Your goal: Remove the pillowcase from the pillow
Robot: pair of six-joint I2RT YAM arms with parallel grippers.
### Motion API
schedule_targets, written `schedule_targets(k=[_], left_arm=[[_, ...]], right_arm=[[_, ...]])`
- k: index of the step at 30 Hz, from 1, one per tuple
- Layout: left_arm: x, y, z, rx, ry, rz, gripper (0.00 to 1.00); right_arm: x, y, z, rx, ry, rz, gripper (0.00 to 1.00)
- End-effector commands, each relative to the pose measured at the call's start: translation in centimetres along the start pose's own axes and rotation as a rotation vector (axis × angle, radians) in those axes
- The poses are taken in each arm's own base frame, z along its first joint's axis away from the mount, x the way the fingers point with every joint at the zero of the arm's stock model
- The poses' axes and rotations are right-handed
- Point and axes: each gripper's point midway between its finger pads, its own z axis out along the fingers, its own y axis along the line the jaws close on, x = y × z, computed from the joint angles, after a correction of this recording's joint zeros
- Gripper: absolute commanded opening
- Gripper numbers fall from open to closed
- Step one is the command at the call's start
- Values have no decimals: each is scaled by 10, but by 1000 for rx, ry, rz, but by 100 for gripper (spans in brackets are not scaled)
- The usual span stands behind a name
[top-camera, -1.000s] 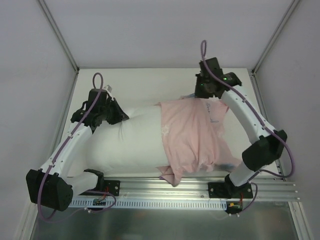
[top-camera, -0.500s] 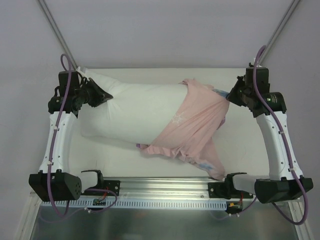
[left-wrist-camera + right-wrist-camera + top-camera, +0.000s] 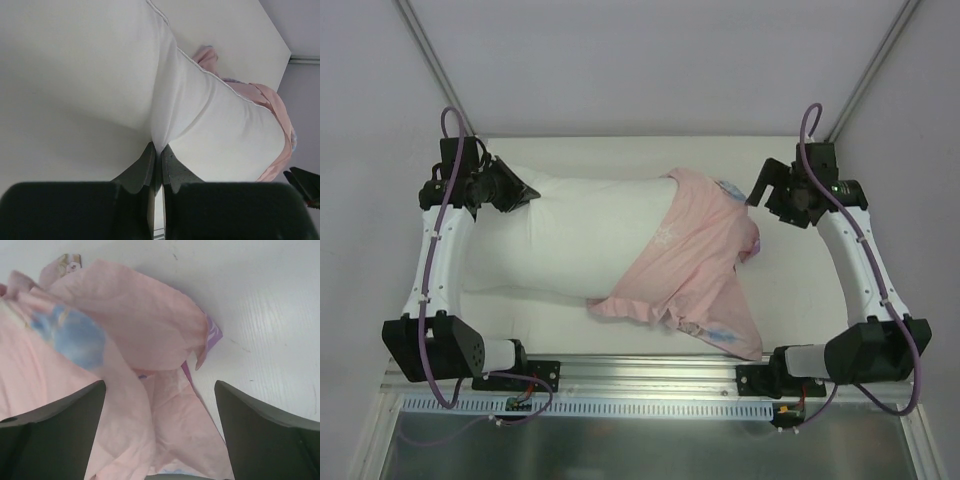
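My right gripper needs to grab the pillowcase by its bunched outer end (image 3: 746, 217) (image 3: 140, 407), facing away from the white pillow, to pull it off.
The plump white pillow (image 3: 570, 235) lies across the table, its right end still inside the pale pink pillowcase (image 3: 695, 260). The case is bunched there and trails toward the front edge. My left gripper (image 3: 525, 190) is shut on the pillow's left corner; in the left wrist view its jaws pinch a fold of the pillow (image 3: 210, 120) at the left gripper's tips (image 3: 159, 149). My right gripper (image 3: 760, 192) hangs open just right of the case, off the fabric. In the right wrist view the right gripper (image 3: 160, 390) has wide-apart jaws with loose pillowcase (image 3: 125, 340) lying under them.
The white table (image 3: 800, 290) is walled by pale panels with metal posts at the back corners. A slotted metal rail (image 3: 650, 375) runs along the front edge, by both arm bases. The case's tail reaches almost to the rail.
My right gripper has let go of the pillowcase and opened after moving right. The case has slumped onto the pillow's end. The left arm moved up and to the left, still holding the pillow corner.
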Motion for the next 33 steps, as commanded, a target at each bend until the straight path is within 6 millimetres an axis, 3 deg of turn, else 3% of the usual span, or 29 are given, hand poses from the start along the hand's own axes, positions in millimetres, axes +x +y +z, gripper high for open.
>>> schedule_targets(k=[1, 2, 3, 6, 8, 9, 10, 15, 19, 23, 25, 26, 27, 29, 32, 33], left_arm=[[-25, -8, -9, 23, -112, 14, 0], [-25, -6, -8, 18, -110, 9, 0], [-25, -6, -7, 15, -109, 9, 0], [-27, -3, -4, 4, -111, 2, 0], [-28, -3, -2, 2, -111, 0, 0], [-30, -3, 0, -2, -111, -3, 0], [-30, -3, 0, -2, -111, -3, 0], [-31, -1, 6, -8, -100, -9, 0], [-30, -2, 6, -4, -98, -6, 0], [-28, -2, 5, 1, -97, 0, 0], [-28, -1, 3, -2, -102, 1, 0], [-30, -1, 2, -8, -111, 0, 0], [-30, 0, 0, -13, -122, -1, 0], [-35, 2, -3, -30, -152, 3, 0], [-50, 1, -16, -20, -199, -6, 0], [-54, 3, -18, -20, -208, -18, 0]], right_arm=[[1, 19, -43, -185, -108, -30, 97], [2, 26, -59, -241, -156, -31, 96], [13, 33, -62, -277, -142, -45, 96], [61, 47, -66, -343, -74, -117, 96], [99, 46, -53, -334, 3, -165, 96], [120, 56, -57, -370, 31, -222, 96], [140, 53, -45, -356, 64, -227, 96], [207, 65, -36, -405, 143, -326, 96], [228, 59, -11, -310, 176, -414, 96], [241, 70, 6, -314, 201, -478, 99], [237, 68, 15, -263, 189, -477, 89], [239, 66, 20, -242, 206, -478, 79], [234, 62, 24, -214, 205, -453, 54], [215, 44, 27, -136, 176, -407, 20], [181, 4, 24, -7, 123, -320, 1], [168, -4, 16, 3, 86, -287, 1]])
